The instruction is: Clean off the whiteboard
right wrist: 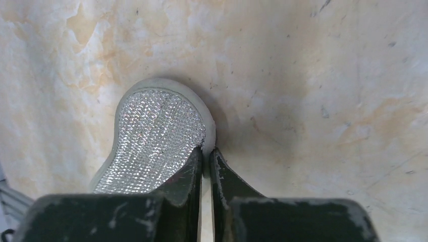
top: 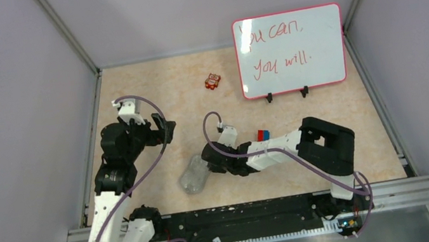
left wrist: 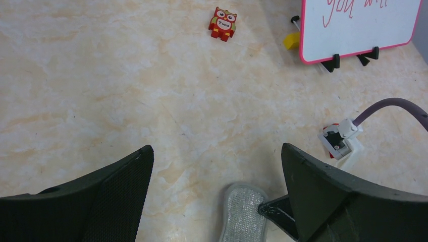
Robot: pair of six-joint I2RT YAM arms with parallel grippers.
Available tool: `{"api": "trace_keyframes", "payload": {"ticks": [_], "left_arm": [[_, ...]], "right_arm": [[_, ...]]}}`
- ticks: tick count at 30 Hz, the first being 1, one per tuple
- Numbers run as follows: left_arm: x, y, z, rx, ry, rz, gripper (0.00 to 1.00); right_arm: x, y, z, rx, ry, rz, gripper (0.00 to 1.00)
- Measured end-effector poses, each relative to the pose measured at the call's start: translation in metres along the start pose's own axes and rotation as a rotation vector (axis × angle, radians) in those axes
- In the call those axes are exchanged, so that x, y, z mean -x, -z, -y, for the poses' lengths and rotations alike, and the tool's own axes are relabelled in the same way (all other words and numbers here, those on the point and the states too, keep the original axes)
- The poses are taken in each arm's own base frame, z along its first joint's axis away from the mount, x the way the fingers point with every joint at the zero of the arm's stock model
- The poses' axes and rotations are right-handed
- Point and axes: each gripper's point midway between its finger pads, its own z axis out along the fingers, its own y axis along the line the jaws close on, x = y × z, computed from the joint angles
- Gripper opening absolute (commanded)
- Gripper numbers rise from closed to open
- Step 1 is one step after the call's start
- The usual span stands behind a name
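My right gripper pinches the sponge pad's right side edge with the pad [right wrist: 160, 120] slanting away from the fingers, so I should open and grip it again by its left side edge, more in line with the fingers.
The whiteboard [top: 290, 50], red-pink framed on two black feet, stands upright at the back right with red handwriting; its lower corner also shows in the left wrist view [left wrist: 361, 27]. A flat silver mesh sponge pad [top: 194, 174] lies on the table at front centre. My right gripper [right wrist: 206, 154] is shut on the pad's edge [right wrist: 151, 136], low on the table [top: 209, 163]. My left gripper [left wrist: 217, 156] is open and empty, hovering left of centre [top: 165, 128] with the pad [left wrist: 242, 212] below it.
A small red owl eraser [top: 213, 81] lies left of the board, also in the left wrist view [left wrist: 222, 23]. A red and blue block [top: 263, 135] sits behind my right arm. A yellow object [left wrist: 291, 40] peeks from behind the board. Grey walls close the table.
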Motion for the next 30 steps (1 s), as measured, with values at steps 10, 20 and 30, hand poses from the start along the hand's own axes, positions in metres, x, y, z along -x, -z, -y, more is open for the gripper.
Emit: {"api": "trace_keyframes", "payload": {"ticks": [10, 20, 30], "left_arm": [[-0.001, 0.0, 0.0, -0.004, 0.0, -0.002, 0.99], [-0.001, 0.0, 0.002, -0.01, 0.001, -0.003, 0.99], [-0.001, 0.0, 0.002, -0.011, 0.001, -0.003, 0.99]], "right_arm": [[0.06, 0.006, 0.039, 0.04, 0.348, -0.038, 0.0], [0.12, 0.021, 0.092, -0.047, 0.746, -0.18, 0.59], [0.132, 0.06, 0.04, -0.102, 0.543, -0.034, 0.81]]}}
